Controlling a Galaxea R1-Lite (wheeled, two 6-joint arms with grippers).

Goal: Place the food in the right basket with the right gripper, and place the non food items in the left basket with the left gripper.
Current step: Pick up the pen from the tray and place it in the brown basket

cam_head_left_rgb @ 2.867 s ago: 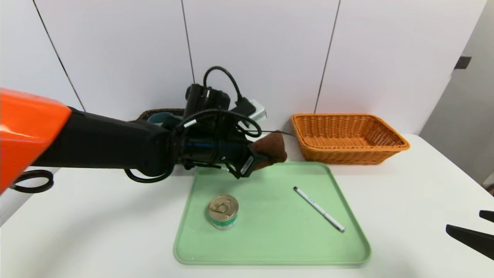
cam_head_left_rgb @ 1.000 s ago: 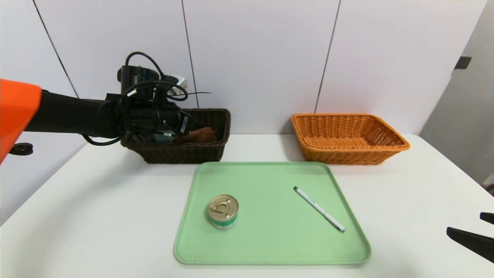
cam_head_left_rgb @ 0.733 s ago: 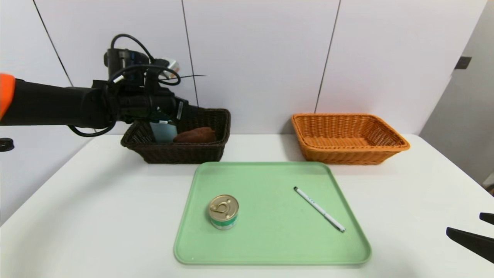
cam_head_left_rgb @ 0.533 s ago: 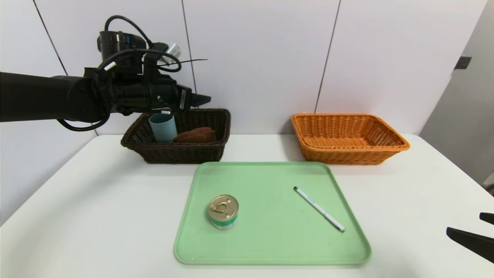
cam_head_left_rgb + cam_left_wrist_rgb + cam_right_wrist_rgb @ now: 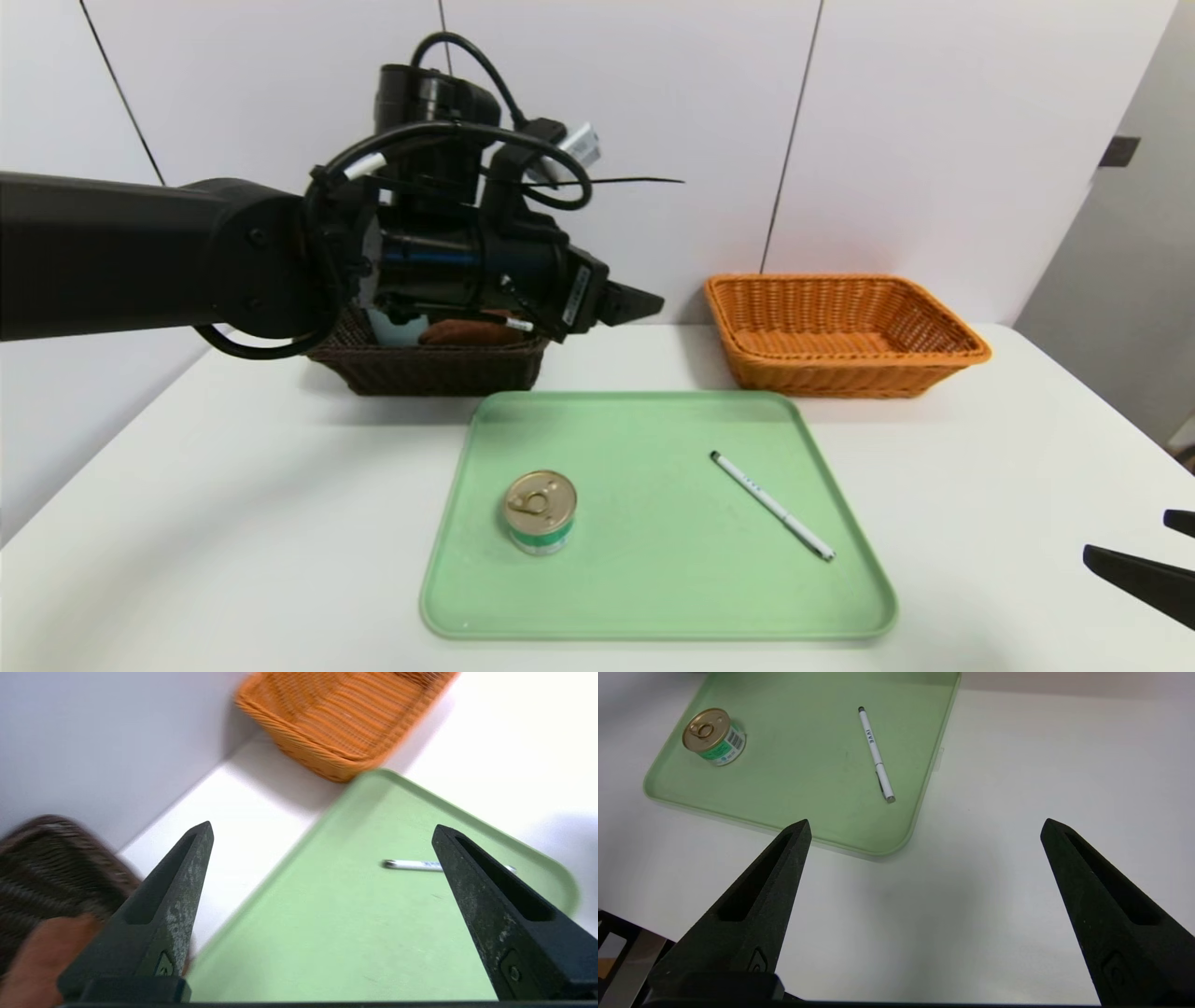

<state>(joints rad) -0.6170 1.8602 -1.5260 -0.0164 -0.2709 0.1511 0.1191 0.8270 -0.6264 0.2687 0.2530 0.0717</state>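
Note:
I move my left gripper to the white pen next and close it on the pen's body (image 5: 786,517), between the pen's middle and its end nearer the tray's front.
The food, a short tin can (image 5: 541,511) with a gold lid, stands on the green tray (image 5: 653,597) at its left. A slim white pen (image 5: 772,505) lies on the tray's right half. In the left basket (image 5: 439,369), dark brown wicker, lie the brown cloth (image 5: 464,330) and the blue-grey cup (image 5: 386,329), both mostly hidden by my left arm. My left gripper (image 5: 644,303) hovers open and empty just right of that basket, above the tray's back edge. The pen (image 5: 411,864) shows between its fingers, farther off. The right basket (image 5: 840,331), orange, holds nothing. My right gripper (image 5: 1125,537) is parked open at the table's right edge.
White table (image 5: 233,523) with a white panelled wall close behind both baskets. In the right wrist view the can (image 5: 713,737) and pen (image 5: 876,754) lie on the tray (image 5: 859,840) ahead of the open right gripper (image 5: 925,821).
My left gripper carried the brown cloth into the dark basket, let it go, rose, and has swung right and forward out of the basket. The right arm has not moved.

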